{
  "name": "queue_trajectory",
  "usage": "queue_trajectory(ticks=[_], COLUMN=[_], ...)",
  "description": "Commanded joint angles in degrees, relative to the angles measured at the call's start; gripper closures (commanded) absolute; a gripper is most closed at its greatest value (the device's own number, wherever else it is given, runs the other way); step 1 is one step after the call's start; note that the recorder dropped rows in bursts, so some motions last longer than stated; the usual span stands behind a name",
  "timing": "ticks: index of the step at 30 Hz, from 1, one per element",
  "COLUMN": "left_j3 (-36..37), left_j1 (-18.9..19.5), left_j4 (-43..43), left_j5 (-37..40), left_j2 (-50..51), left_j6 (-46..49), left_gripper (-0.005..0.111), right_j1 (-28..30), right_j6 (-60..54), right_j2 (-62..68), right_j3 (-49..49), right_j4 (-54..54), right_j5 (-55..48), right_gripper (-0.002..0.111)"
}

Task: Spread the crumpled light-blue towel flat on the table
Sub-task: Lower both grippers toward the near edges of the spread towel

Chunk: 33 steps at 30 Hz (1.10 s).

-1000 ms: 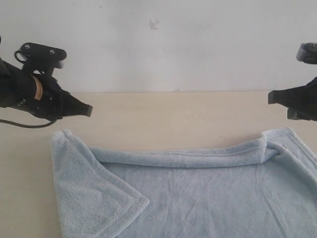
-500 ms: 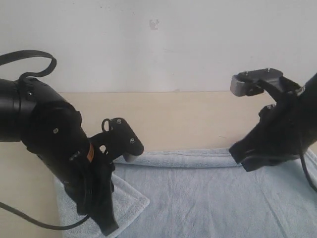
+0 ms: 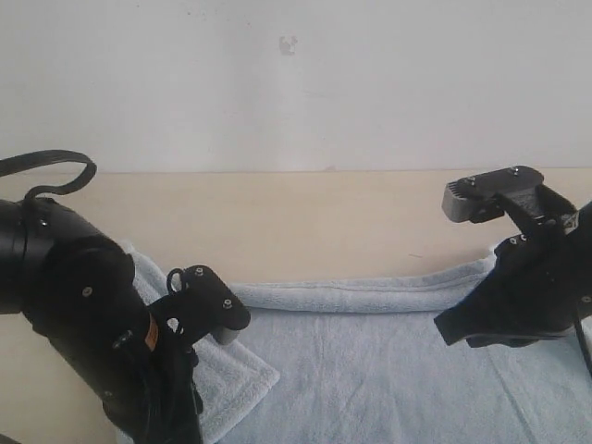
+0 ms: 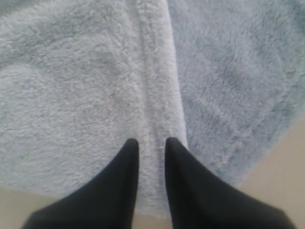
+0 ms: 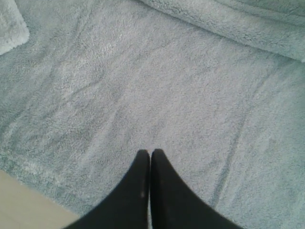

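I can see the flap lying folded over the towel, so with my left gripper I need to grab the flap by its near end (image 4: 153, 202) and pull it away from the middle of the towel.
The light-blue towel (image 3: 370, 370) lies on the beige table (image 3: 324, 213), with its far edge rolled into a ridge (image 3: 370, 296) and its left corner folded over as a flap (image 3: 242, 377). My left arm (image 3: 92, 342) reaches down over that flap; its fingertips are hidden in the exterior view. In the left wrist view the left gripper (image 4: 151, 142) is slightly open, its fingers straddling the towel's stitched hem (image 4: 155, 86). The right gripper (image 5: 150, 152) is shut with nothing in it, just above flat towel (image 5: 167, 71), right of centre (image 3: 450, 331).
A grey-white wall (image 3: 296, 83) rises behind the table's far edge. Bare beige table shows beyond the towel's rolled edge and beside its near corners (image 4: 281, 167) (image 5: 24, 205). A black cable (image 3: 55, 166) loops above the left arm.
Both arms have swung in from the sides over the towel. The left arm has sunk lower over the folded corner and its jaws have parted slightly. The right gripper stays shut.
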State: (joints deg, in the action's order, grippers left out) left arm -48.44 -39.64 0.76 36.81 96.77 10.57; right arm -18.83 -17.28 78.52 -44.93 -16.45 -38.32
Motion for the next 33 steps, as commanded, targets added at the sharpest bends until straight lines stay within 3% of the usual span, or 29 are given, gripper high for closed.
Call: queue_trajectory(ticks=[1,4,8,13,15,18,21,25,28,33], left_j3=[0.4,0.4,0.4,0.4,0.4,0.4,0.4,0.5,1.5,2.1], left_j1=[-0.4,-0.4,-0.4,-0.4,-0.4,-0.4,-0.4,-0.4,-0.4,-0.4], left_j4=[10.4,12.7,6.6,-15.6,-20.5,-22.4,-20.2,-15.4,-13.3,-14.0], left_j5=[-1.4,-2.4,-2.7,-0.2,2.3,5.7,9.7,21.3,28.6,24.5], left_j2=[-0.1,0.4,2.1,3.3,3.3,3.3,3.3,3.3,3.3,3.3], left_j6=[5.5,13.5,12.7,-9.2,-14.2,-14.2,-16.3,-21.5,-20.3,-20.2], left_gripper=[0.062,0.054,0.054,0.057,0.067,0.102,0.103,0.103,0.103,0.103], right_j1=[-0.1,-0.1,-0.1,-0.1,-0.1,-0.1,-0.1,-0.1,-0.1,-0.1], right_j6=[0.2,0.2,0.2,0.2,0.2,0.2,0.2,0.4,0.4,0.2], right_j2=[-0.5,-0.5,-0.5,-0.5,-0.5,-0.5,-0.5,-0.5,-0.5,-0.5], right_j3=[0.3,0.3,0.3,0.3,0.3,0.3,0.3,0.3,0.3,0.3], right_j4=[-1.8,-3.3,-3.3,-3.3,-3.3,-3.3,-3.3,-3.3,-4.1,-5.6], right_j5=[2.2,3.4,3.4,3.2,3.2,3.2,3.2,3.3,3.5,4.0], right_gripper=[0.108,0.108,0.108,0.108,0.108,0.108,0.108,0.108,0.108,0.108])
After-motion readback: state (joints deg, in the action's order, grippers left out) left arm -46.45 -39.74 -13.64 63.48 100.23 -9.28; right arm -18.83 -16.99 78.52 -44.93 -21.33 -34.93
